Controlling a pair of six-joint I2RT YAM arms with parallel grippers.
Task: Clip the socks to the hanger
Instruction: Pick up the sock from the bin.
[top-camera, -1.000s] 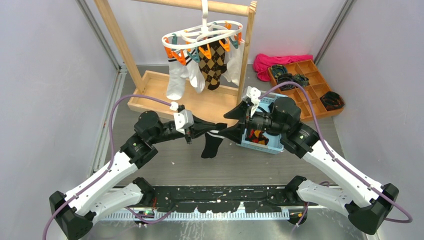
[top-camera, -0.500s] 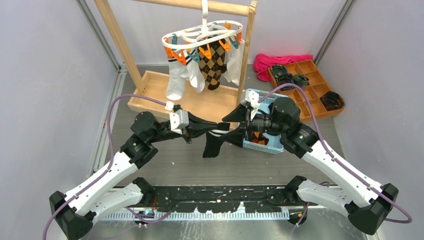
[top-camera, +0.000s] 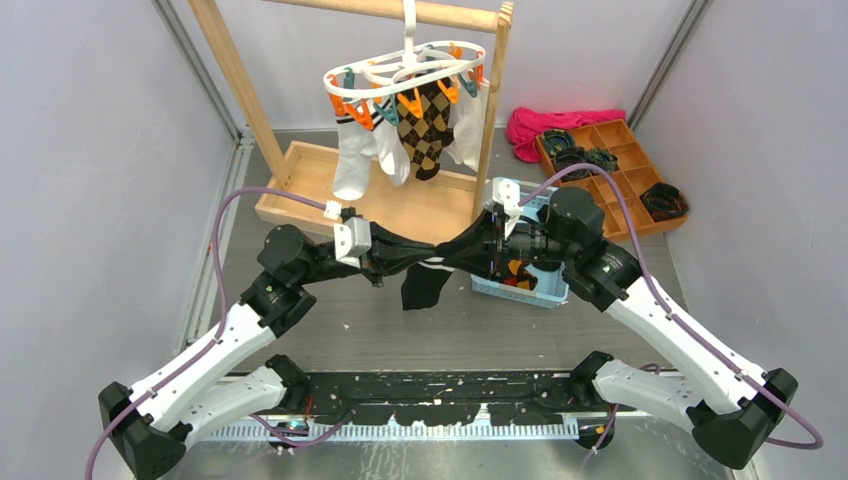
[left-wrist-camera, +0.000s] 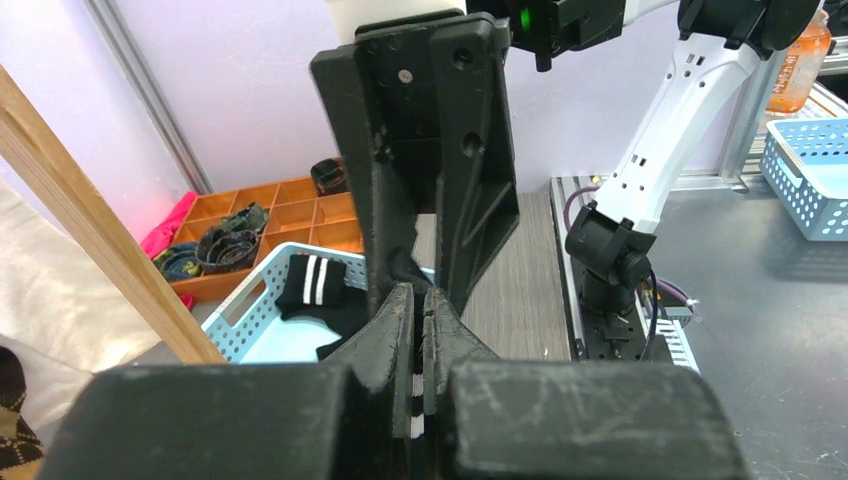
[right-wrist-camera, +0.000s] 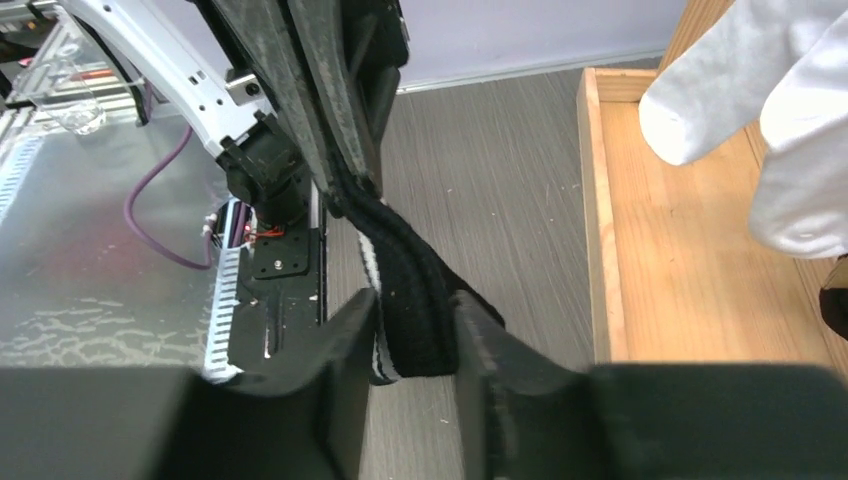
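Observation:
My left gripper pinches only the black sock cuff's edge; it should open and take the cuff deeper (right-wrist-camera: 398, 248) while my right gripper holds the sock.
One black sock (top-camera: 420, 285) with white cuff stripes hangs between my two grippers above the table. My left gripper (top-camera: 383, 262) is shut on its striped cuff (left-wrist-camera: 414, 405). My right gripper (top-camera: 468, 252) faces it and is closing on the same sock (right-wrist-camera: 415, 270), which fills the gap between its fingers. The second black striped sock (left-wrist-camera: 312, 285) lies in the blue basket (left-wrist-camera: 240, 310). The white hanger (top-camera: 405, 70) with orange and teal clips hangs from the rack at the back, well beyond both grippers.
White socks (top-camera: 352, 160) and an argyle sock (top-camera: 428, 130) hang from the hanger. The wooden rack frame (top-camera: 235, 90) stands on a wooden tray base (top-camera: 300, 205). The blue basket (top-camera: 520, 292) lies under my right arm. An orange organiser (top-camera: 610, 170) and pink cloth (top-camera: 560, 125) are back right.
My right gripper has stayed almost in place and its jaws have narrowed around the sock but are not yet shut. The left gripper has drawn slightly back and left with the cuff.

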